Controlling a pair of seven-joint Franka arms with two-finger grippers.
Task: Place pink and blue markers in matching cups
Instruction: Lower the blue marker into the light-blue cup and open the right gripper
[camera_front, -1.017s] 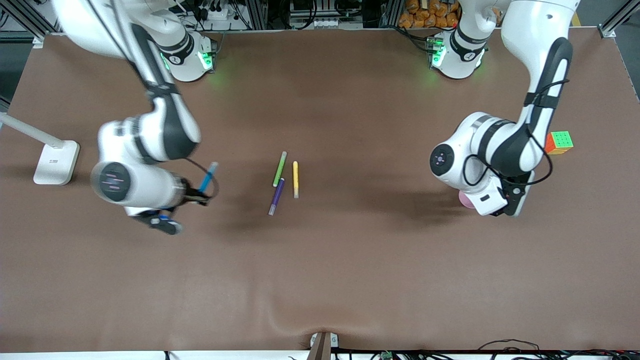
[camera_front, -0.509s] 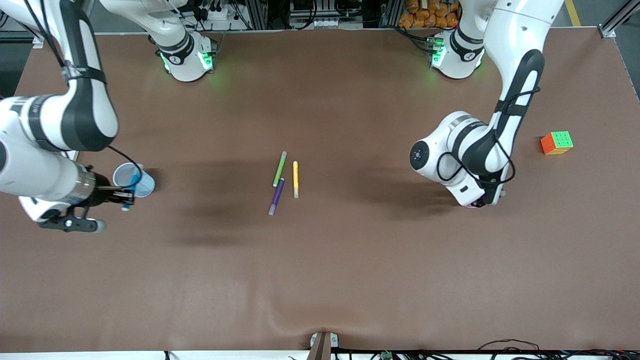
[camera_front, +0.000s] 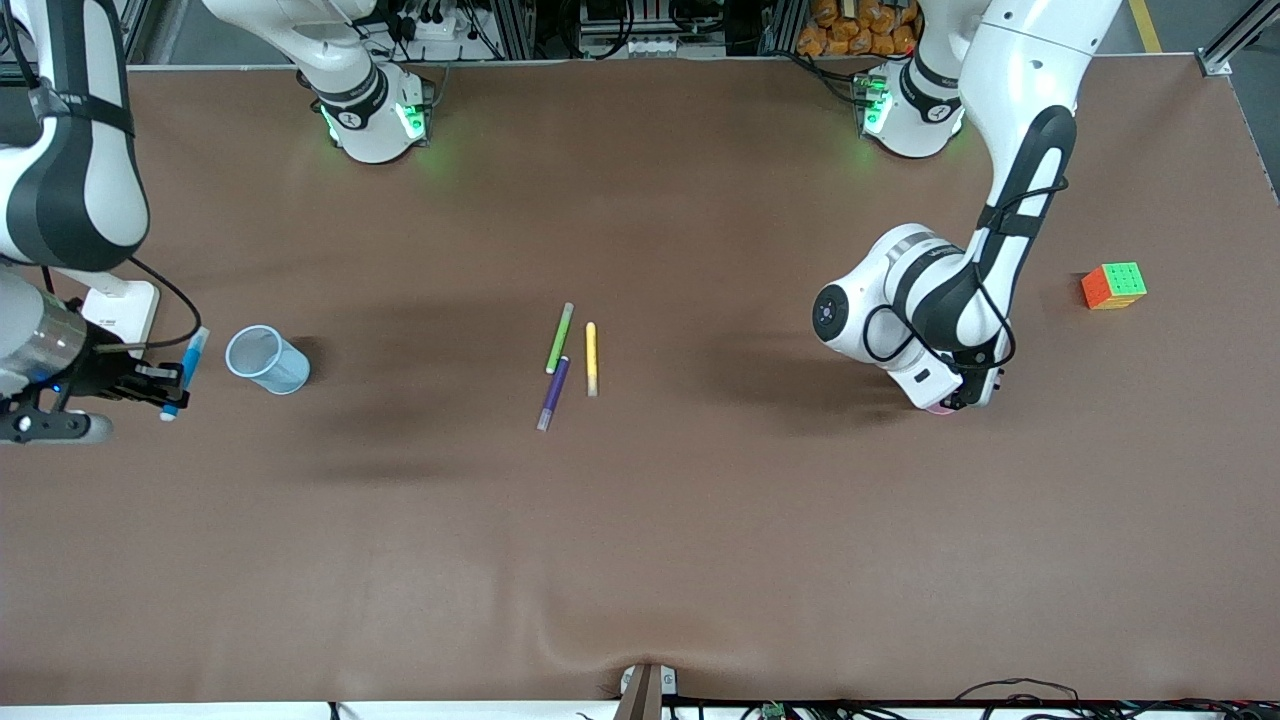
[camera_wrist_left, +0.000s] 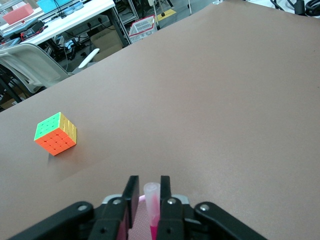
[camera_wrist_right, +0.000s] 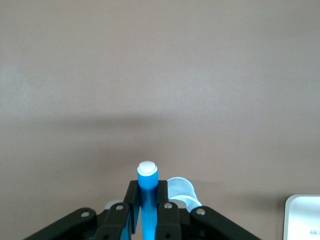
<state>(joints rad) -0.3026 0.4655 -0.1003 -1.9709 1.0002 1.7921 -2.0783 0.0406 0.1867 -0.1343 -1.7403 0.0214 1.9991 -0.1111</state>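
The robot's right gripper will release the blue marker inside the light blue mesh cup (camera_front: 257, 364) (camera_wrist_right: 186, 199), so that it leans on the cup's rim.
My right gripper (camera_front: 165, 388) is shut on the blue marker (camera_front: 186, 368) and holds it above the table, just past the light blue mesh cup (camera_front: 266, 360) toward the right arm's end. The right wrist view shows the blue marker (camera_wrist_right: 147, 192) between the fingers and the blue cup (camera_wrist_right: 181, 192) close beside them. My left gripper (camera_front: 962, 400) is low over the pink cup (camera_front: 938, 408), which is almost hidden. In the left wrist view the pink marker (camera_wrist_left: 152, 200) stands between the fingers with a small gap on one side, and the pink cup (camera_wrist_left: 140, 220) is under it.
Lime-green (camera_front: 560, 337), yellow (camera_front: 591, 358) and dark purple (camera_front: 553, 392) pens lie mid-table. A colour cube (camera_front: 1113, 285) sits near the left arm's end and shows in the left wrist view (camera_wrist_left: 55, 134). A white lamp base (camera_front: 120, 315) stands at the right arm's end.
My right arm has swung toward its end of the table with the blue marker, passing over the blue cup and stopping beside it. My left gripper has settled lower over the pink cup.
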